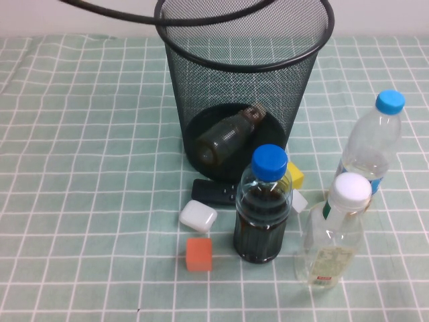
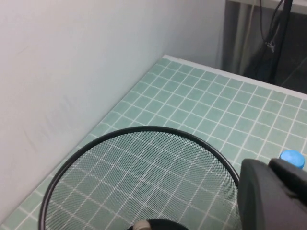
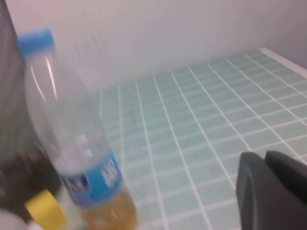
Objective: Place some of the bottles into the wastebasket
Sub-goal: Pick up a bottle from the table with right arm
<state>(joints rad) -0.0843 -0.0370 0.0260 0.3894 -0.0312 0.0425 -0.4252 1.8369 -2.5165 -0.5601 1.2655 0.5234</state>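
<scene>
Next, my right gripper goes to the cap (image 1: 350,190) of the white-capped bottle with the green-red label and closes there.
The black wire-mesh wastebasket (image 1: 201,74) stands at the back middle of the table. The small squat bottle (image 1: 226,136) with a brownish neck lies on its side inside it. The taller white-capped bottle (image 1: 332,235) with a green-red label stands upright at the front right. Neither gripper shows in the high view. My left gripper (image 2: 269,165) is shut and empty, hovering above the wastebasket's rim (image 2: 144,130). My right gripper (image 3: 264,155) is shut and empty, low over the table, to the side of the light-blue-capped bottle (image 3: 72,139).
A blue-capped bottle of dark liquid (image 1: 263,208) stands in front of the basket, and the tall light-blue-capped bottle (image 1: 372,144) at the right. A black remote (image 1: 214,191), white case (image 1: 198,216), orange cube (image 1: 199,254) and yellow block (image 1: 295,174) lie nearby. A black cable (image 1: 120,13) crosses the top.
</scene>
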